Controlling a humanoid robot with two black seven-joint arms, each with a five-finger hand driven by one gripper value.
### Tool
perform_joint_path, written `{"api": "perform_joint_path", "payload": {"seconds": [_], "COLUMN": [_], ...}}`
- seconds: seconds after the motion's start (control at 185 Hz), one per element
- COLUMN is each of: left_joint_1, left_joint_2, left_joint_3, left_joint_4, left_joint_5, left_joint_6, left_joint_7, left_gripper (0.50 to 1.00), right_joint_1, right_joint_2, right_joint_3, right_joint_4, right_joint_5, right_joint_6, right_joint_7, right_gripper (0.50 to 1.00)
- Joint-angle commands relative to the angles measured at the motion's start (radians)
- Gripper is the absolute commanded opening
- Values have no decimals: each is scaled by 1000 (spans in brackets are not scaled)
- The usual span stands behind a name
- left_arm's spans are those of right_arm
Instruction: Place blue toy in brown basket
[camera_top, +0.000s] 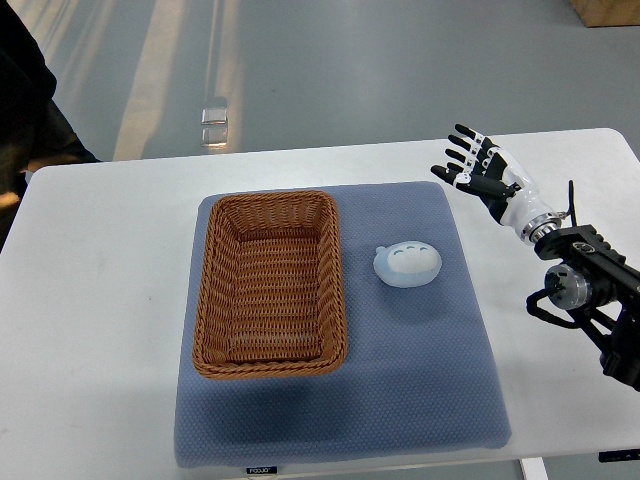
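Note:
The fingers of my right gripper need to be on the blue toy's far side and the thumb on its near side as it closes across the blue toy's middle (408, 264).
A pale blue round toy (407, 264) lies on the blue-grey mat (420, 350), just right of the brown wicker basket (335, 280). The basket is rectangular and holds nothing. My right hand (472, 165) hovers over the white table at the mat's far right corner, up and to the right of the toy and apart from it. Its fingers are spread and hold nothing. The left arm does not show.
The mat lies on a white table (100, 300) whose far edge runs along the top. A dark shape (30, 110), perhaps a person, stands at the far left corner. A small shiny object (214, 122) sits on the floor beyond the table.

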Motion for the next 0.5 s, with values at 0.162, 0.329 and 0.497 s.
{"api": "perform_joint_path", "payload": {"seconds": [0.162,0.329,0.497], "left_joint_1": [0,0,0], "left_joint_2": [0,0,0], "left_joint_3": [1,0,0], "left_joint_4": [0,0,0], "left_joint_5": [3,2,2], "left_joint_6": [-1,-1,-1], "left_joint_7": [1,-1,-1], "left_gripper": [1000,1000,1000], "right_joint_1": [0,0,0], "right_joint_2": [0,0,0], "right_joint_3": [0,0,0], "right_joint_4": [0,0,0], "right_joint_5": [0,0,0], "right_joint_6": [1,4,9], "right_joint_7": [-5,-6,-8], "right_gripper": [911,911,911]}}
